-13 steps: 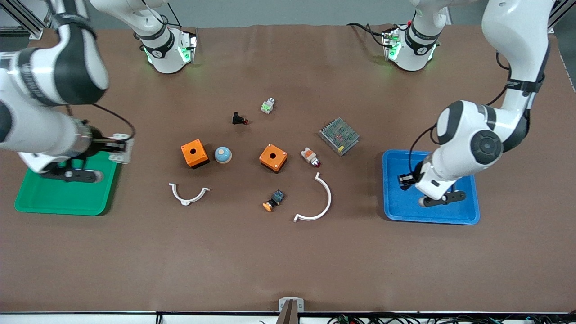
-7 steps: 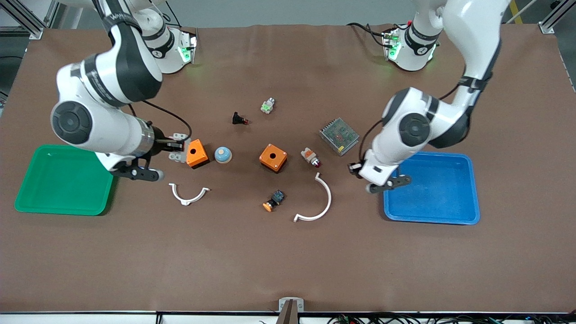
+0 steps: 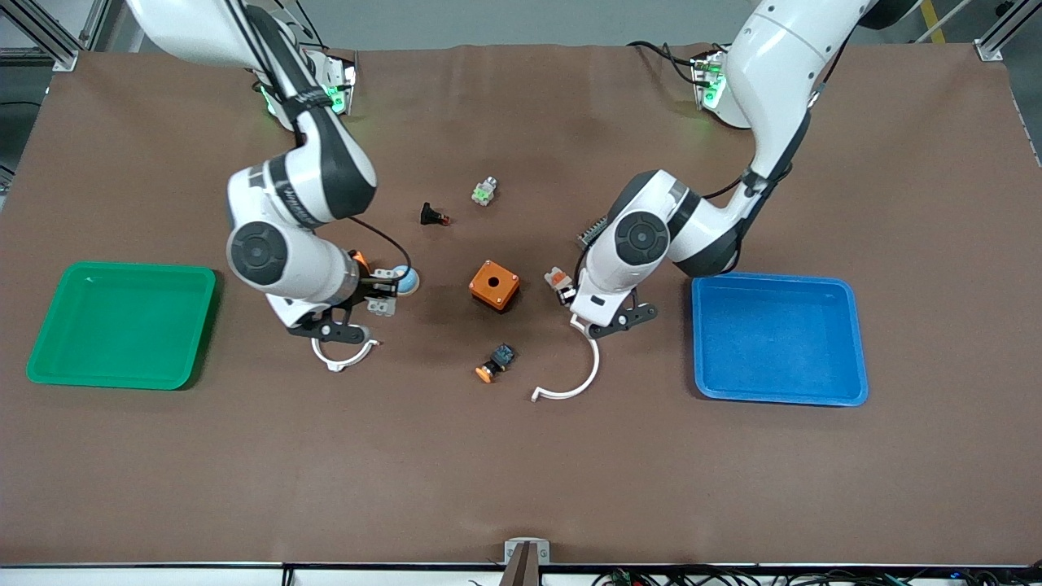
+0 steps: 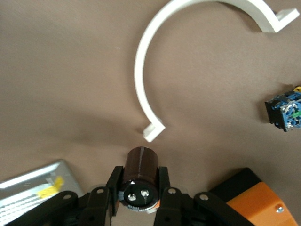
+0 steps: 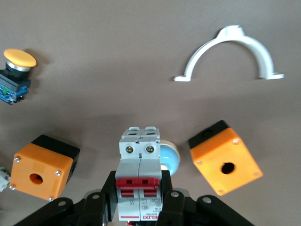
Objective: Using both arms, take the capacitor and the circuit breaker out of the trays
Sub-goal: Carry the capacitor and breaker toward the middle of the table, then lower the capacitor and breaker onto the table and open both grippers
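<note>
The capacitor, now held beside the white-and-orange part, will be set free by my left gripper on the table [image 3: 546, 342] [image 4: 215, 106] between the large white arc and the orange-capped button.
My left gripper [image 4: 138, 178] is shut on the capacitor [image 4: 141, 176], a dark cylinder with two metal terminals on its end. In the front view this gripper [image 3: 572, 298] hangs over the table beside the white-and-orange part [image 3: 556, 279] and one end of the large white arc [image 3: 582, 374]. My right gripper [image 5: 139, 181] is shut on the breaker [image 5: 139, 165], a light grey block with red levers. In the front view this gripper [image 3: 381, 304] hangs beside the blue dome [image 3: 409, 281], above the small white clamp [image 3: 342, 358].
A green tray [image 3: 122, 325] lies at the right arm's end, a blue tray [image 3: 777, 338] at the left arm's end. Between the grippers stand an orange box [image 3: 493, 285] and an orange-capped button [image 3: 495, 363]. A second orange box [image 5: 225, 157] lies under the right arm.
Both arms have swung from over their trays toward the table's middle, the right gripper carrying the breaker from over the green tray, the left gripper coming from over the blue tray.
</note>
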Controlling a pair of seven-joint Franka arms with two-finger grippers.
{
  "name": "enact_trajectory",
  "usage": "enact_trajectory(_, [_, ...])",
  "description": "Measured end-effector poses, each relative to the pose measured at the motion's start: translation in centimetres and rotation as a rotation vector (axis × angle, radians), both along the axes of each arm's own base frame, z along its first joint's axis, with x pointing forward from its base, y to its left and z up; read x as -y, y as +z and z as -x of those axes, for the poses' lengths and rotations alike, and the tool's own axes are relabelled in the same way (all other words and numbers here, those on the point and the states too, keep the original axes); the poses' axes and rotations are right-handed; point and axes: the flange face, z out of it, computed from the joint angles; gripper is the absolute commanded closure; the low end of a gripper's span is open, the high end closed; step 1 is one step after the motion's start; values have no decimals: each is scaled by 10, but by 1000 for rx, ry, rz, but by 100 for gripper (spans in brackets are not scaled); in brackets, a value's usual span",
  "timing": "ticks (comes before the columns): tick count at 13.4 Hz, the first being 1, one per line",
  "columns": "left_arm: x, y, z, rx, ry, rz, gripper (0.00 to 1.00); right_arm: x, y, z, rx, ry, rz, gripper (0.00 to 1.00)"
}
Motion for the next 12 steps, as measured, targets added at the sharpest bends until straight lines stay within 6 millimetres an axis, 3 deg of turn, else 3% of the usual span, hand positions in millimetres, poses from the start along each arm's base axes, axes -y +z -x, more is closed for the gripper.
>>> enact_trajectory(4, [39, 0, -3, 30, 35, 45, 100, -31, -36, 15, -6, -22, 26, 79])
enact_trajectory(7, [38, -12, -26, 79, 65, 61, 98, -50, -58, 23, -2, -25, 38, 79])
enact_trajectory(9, [41, -32, -36, 109, 74, 54, 88, -52, -73, 24, -4, -24, 44, 78])
enact_trajectory(10, [43, -41, -39, 116, 75, 55, 71, -52, -78, 23, -5, -25, 47, 78])
enact_trajectory(11, [45, -48, -41, 118, 77, 56, 29, -51, -81, 23, -8, -26, 49, 78])
enact_trajectory(12, [45, -53, -44, 119, 81, 58, 1, -51, -84, 23, -11, -27, 52, 77])
